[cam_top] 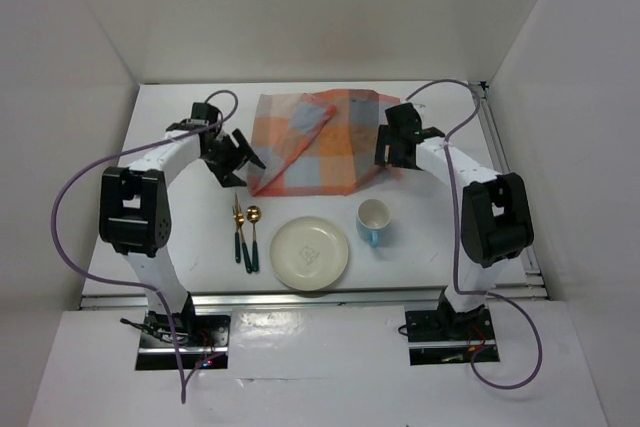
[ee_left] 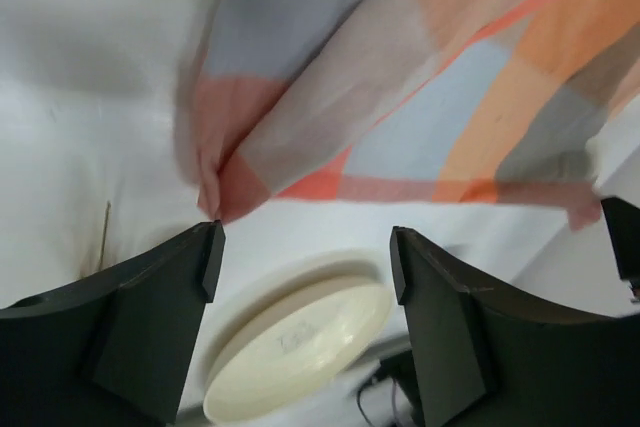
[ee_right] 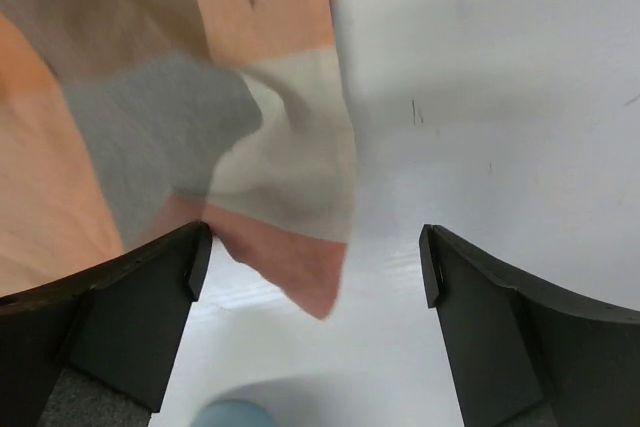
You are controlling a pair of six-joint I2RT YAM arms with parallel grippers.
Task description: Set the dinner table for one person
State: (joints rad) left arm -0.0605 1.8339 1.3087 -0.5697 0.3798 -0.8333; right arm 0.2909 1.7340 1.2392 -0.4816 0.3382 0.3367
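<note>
My right gripper is facing a checked cloth with a slanting fold across it, so it should pinch the cloth's corner (ee_right: 315, 282) near the blue cup and lift it together with my left gripper.
The white dinner table (cam_top: 180, 127) bears an orange-and-blue-grey checked cloth (cam_top: 315, 142) at the back middle, partly folded. A cream plate (cam_top: 310, 253) lies near the front, with a gold fork (cam_top: 237, 227) and gold spoon (cam_top: 253, 232) with dark handles to its left and a blue cup (cam_top: 373, 220) to its right. My left gripper (cam_top: 243, 159) is open and empty just left of the cloth's left edge (ee_left: 215, 182); the plate (ee_left: 300, 347) shows beyond its jaws. My right gripper (cam_top: 385, 154) is open and empty above the cloth's right corner (ee_right: 310, 277).
Metal rails (cam_top: 505, 177) run along the table's right and front edges. White walls enclose the back and sides. Purple cables loop from both arms. The cup's rim (ee_right: 235, 415) shows at the bottom of the right wrist view.
</note>
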